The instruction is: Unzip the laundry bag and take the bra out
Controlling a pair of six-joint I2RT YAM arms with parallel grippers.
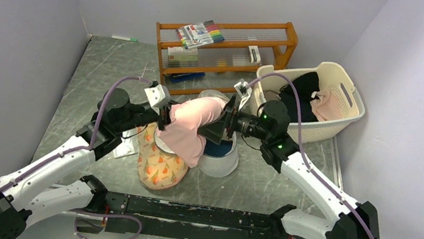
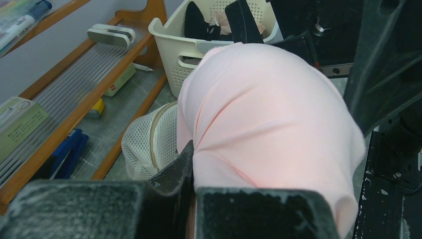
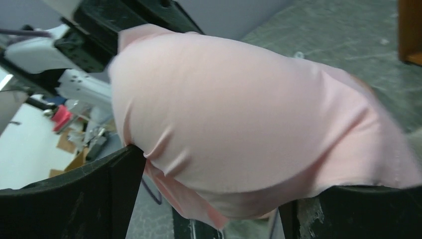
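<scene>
Next, my right gripper takes the bra's other end [image 1: 215, 107] and carries it to the cream laundry basket, since my left gripper pinches the bra far away from that basket.
The pale pink bra [image 1: 189, 126] hangs in the air between my two grippers, above the table's middle. My left gripper [image 1: 165, 117] is shut on its left edge; in the left wrist view the fabric [image 2: 268, 114] is pinched in the narrow gap between the fingers [image 2: 174, 172]. My right gripper [image 1: 226, 121] is open around the other end, not yet holding it, its jaws set wide across the padded cup [image 3: 239, 114], with fabric bunched against the left finger [image 3: 107, 189]. The white mesh laundry bag [image 1: 220, 162] lies below them, open, with something blue inside; the left wrist view [image 2: 149, 142] shows another mesh bag, closed, by the rack.
A peach floral pouch [image 1: 158, 168] lies under the bra at the left. A cream laundry basket [image 1: 350, 108] with dark and pink clothes stands at the back right. A wooden rack [image 1: 285, 38] holding a marker pack [image 1: 200, 34] stands at the back.
</scene>
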